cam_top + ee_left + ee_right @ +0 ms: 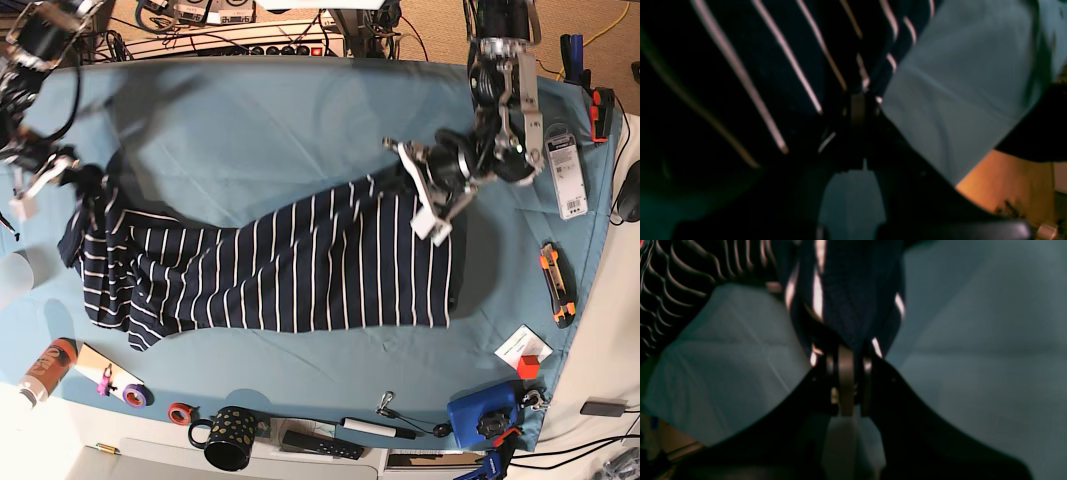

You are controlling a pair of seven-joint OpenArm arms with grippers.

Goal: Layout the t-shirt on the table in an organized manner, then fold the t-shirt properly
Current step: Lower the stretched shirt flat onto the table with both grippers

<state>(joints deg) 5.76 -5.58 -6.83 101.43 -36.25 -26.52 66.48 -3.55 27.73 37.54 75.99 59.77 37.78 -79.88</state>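
The robot's right gripper clamps a bunched fold while the t-shirt's end lies heaped, so it should open and take the heaped cloth closer to the bottle (95, 272).
The navy t-shirt (290, 265) with thin white stripes lies spread on the teal table (270, 120), bunched at the left and held at both ends. My left gripper (428, 198) is shut on the shirt's right end; in the left wrist view its jaws (858, 106) pinch the striped fabric (750, 73). My right gripper (85, 185) is shut on the shirt's left end; in the right wrist view the jaws (846, 356) clamp a bunched fold of navy cloth (846, 296). The shirt's lower edge lies on the table. The collar is hidden.
Along the near edge lie a black spotted mug (228, 437), tape rolls (180, 412), a marker (375, 429) and a blue box (485, 415). An orange knife (555, 283) and a label card (563, 170) lie at the right. A bottle (45, 370) lies at the left.
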